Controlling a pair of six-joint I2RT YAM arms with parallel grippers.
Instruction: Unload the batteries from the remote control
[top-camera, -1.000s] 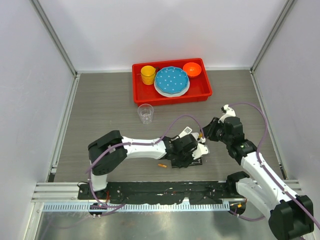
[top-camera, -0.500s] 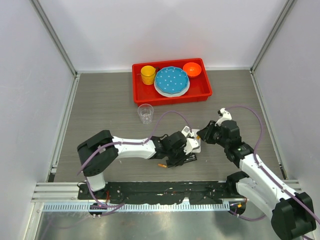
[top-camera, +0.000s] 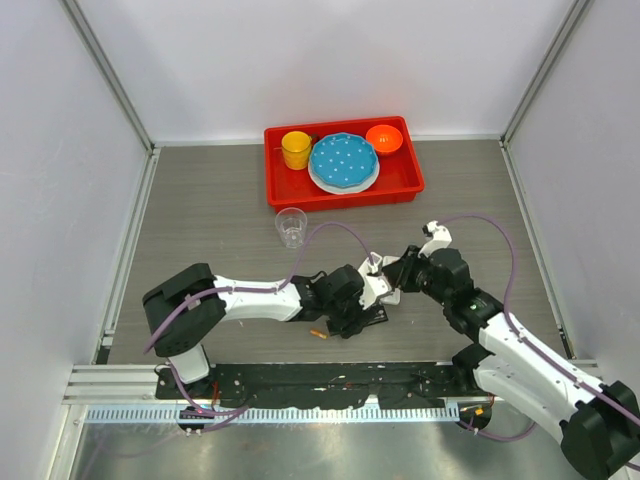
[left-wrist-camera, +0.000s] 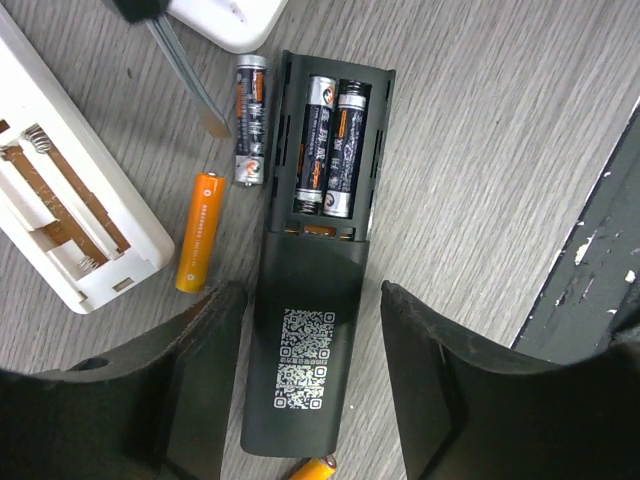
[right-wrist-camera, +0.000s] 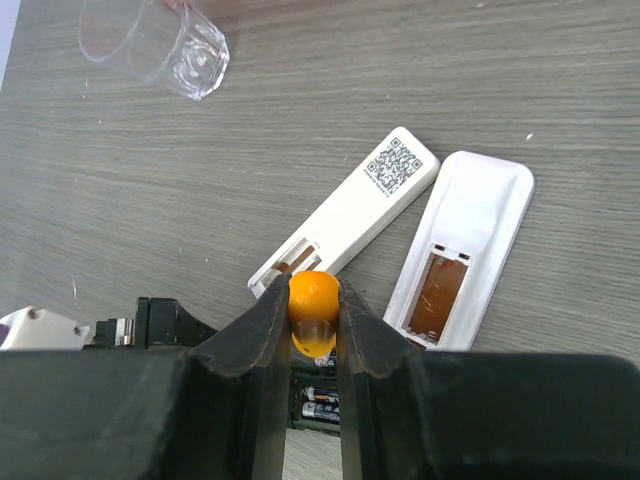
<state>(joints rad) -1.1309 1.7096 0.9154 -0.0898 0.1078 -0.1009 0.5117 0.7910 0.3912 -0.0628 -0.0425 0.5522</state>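
Note:
The black remote lies loose with the left gripper's fingers around its lower end, so the left gripper should clamp it by the compartment's lower edge (left-wrist-camera: 317, 234) before the screwdriver pries.
A black remote (left-wrist-camera: 305, 330) lies back up with its compartment open. Two dark batteries (left-wrist-camera: 330, 145) sit side by side inside it. One dark battery (left-wrist-camera: 250, 118) and one orange battery (left-wrist-camera: 200, 230) lie loose to its left, and another orange battery (left-wrist-camera: 315, 468) lies at its near end, also seen in the top view (top-camera: 318, 333). My left gripper (left-wrist-camera: 310, 385) is open, its jaws either side of the black remote's lower end. My right gripper (right-wrist-camera: 314, 320) is shut on the orange screwdriver handle (right-wrist-camera: 314, 297). The screwdriver's blade (left-wrist-camera: 190, 85) points down beside the loose dark battery.
Two white remotes with empty compartments lie close by, one long (right-wrist-camera: 350, 210) and one wider (right-wrist-camera: 465, 250). A clear cup (top-camera: 291, 226) stands behind them. A red tray (top-camera: 410, 185) with a yellow cup, blue plate and orange bowl is at the back. The black rail (left-wrist-camera: 600, 250) runs along the near edge.
Both grippers have shifted left. My right gripper has brought the screwdriver closer to the black remote, and the left gripper has slid along with the remote between its jaws.

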